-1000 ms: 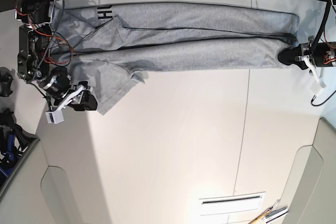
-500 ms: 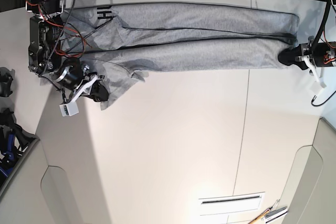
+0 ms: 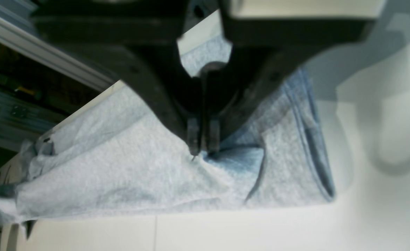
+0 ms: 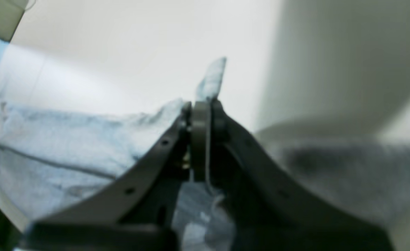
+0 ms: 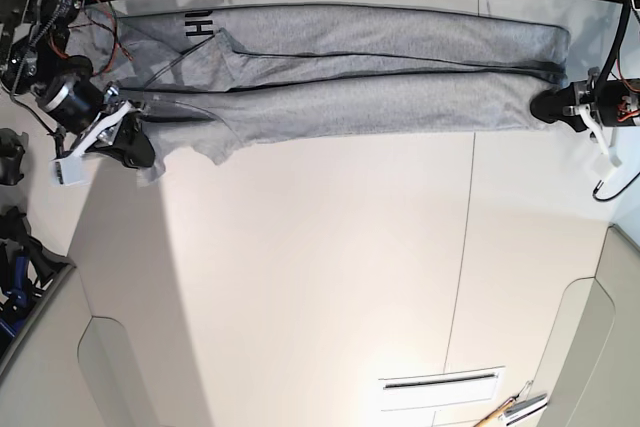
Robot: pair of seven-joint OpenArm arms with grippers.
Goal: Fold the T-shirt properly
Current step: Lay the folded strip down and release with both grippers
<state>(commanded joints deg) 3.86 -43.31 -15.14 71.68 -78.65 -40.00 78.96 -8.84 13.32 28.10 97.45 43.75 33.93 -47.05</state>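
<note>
I should open my left gripper, which pinches the folded layer short of the T-shirt's hem, and take the hem edge (image 5: 563,65) before I pull the T-shirt along.
The light grey T-shirt (image 5: 350,77) lies stretched lengthwise along the far edge of the table, folded over itself, with black lettering (image 5: 199,23) showing near its left end. My right gripper (image 5: 135,147), at the left of the base view, is shut on a sleeve corner of the T-shirt (image 4: 210,82), which sticks out past the fingertips. My left gripper (image 5: 545,107), at the right of the base view, is shut on the T-shirt's other end (image 3: 138,167), its fingers (image 3: 192,137) pinching the cloth against the table.
The white table (image 5: 330,277) stretches toward the near edge with a seam (image 5: 462,247) down its right half. A white slotted vent (image 5: 440,384) and a tool (image 5: 510,409) lie at the near right. Dark gear (image 5: 15,247) stands off the table's left edge.
My right gripper has swung left and toward the far edge with the sleeve corner, drawing the hanging sleeve flap in and the shirt tighter. My left gripper has held still.
</note>
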